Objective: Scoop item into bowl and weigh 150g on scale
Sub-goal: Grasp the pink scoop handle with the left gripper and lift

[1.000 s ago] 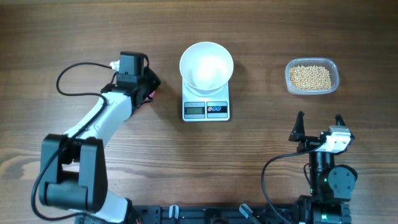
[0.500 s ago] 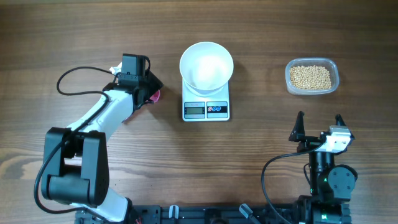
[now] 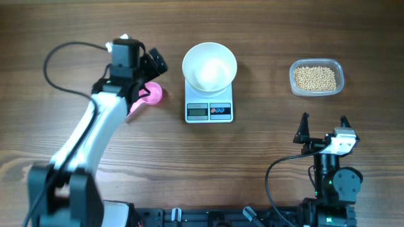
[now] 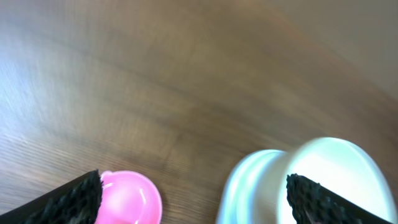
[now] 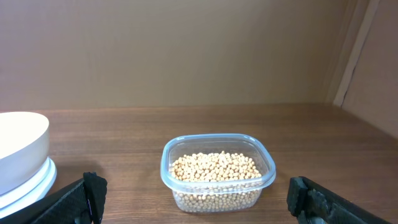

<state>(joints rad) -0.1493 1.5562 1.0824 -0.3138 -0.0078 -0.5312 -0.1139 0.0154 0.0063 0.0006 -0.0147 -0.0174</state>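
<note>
The robot's left gripper should next take hold of the handle (image 3: 136, 106) of the pink scoop, just below the round cup of the scoop.
The white bowl (image 3: 209, 65) stands on the white scale (image 3: 209, 110) at the table's middle back; no beans show in it. The tan beans (image 3: 315, 77) fill a clear tub (image 3: 338, 74) at the back right. A pink scoop (image 3: 150, 94) lies on the table left of the scale. My left gripper (image 3: 151, 77) hangs open just above the scoop, holding nothing. In the blurred left wrist view the scoop (image 4: 130, 199) sits by one finger (image 4: 68, 202) and the bowl (image 4: 329, 168) by the other. My right gripper (image 3: 323, 126) is open near the front, facing the beans (image 5: 214, 168).
The right wrist view shows the tub (image 5: 264, 177) straight ahead and the bowl (image 5: 18, 146) on the scale (image 5: 25, 183) at the far left. A black cable (image 3: 66, 50) loops from the left arm. Bare wood lies between the scale and the tub.
My left gripper has opened and let go of the pink scoop, which now lies on the table. The left arm has moved up. The right arm has not moved.
</note>
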